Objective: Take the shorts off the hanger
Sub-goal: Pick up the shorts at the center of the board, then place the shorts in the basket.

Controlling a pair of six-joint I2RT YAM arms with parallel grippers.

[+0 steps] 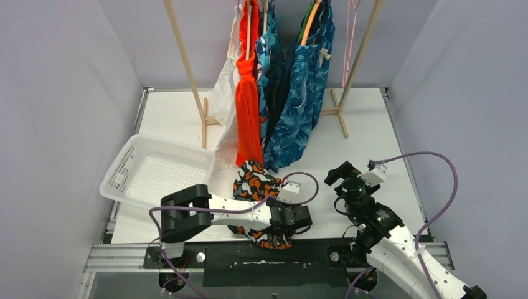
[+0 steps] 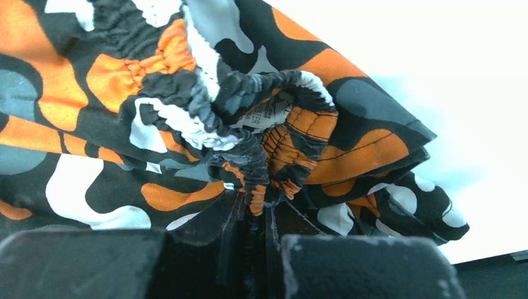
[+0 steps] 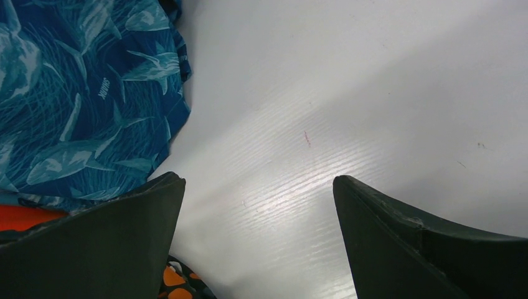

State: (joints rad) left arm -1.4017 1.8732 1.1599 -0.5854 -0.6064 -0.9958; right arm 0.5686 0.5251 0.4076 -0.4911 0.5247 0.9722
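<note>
The camouflage shorts, now bunched on the table below the rack, will be let go by my left gripper on the bottom of the white mesh basket (image 1: pixel 161 180).
The orange-black-white camouflage shorts (image 1: pixel 252 184) lie bunched on the table, off the rack, just below the hanging clothes. My left gripper (image 1: pixel 292 219) is shut on their gathered waistband; in the left wrist view the gripper (image 2: pixel 258 215) pinches the elastic and the camouflage shorts (image 2: pixel 93 81) fill the frame. On the rack still hang the bright orange shorts (image 1: pixel 248 106), blue patterned shorts (image 1: pixel 268 56), navy shorts (image 1: pixel 280 87) and teal shark-print shorts (image 1: pixel 305 93). My right gripper (image 1: pixel 341 172) is open and empty over bare table (image 3: pixel 258 179), with the teal shorts (image 3: pixel 81 99) to its left.
A white mesh basket (image 1: pixel 124 168) sits at the left of the table. The wooden rack (image 1: pixel 187 68) stands at the back, its feet on the table, and a white garment (image 1: pixel 225 93) hangs at its left. Grey walls close in on both sides.
</note>
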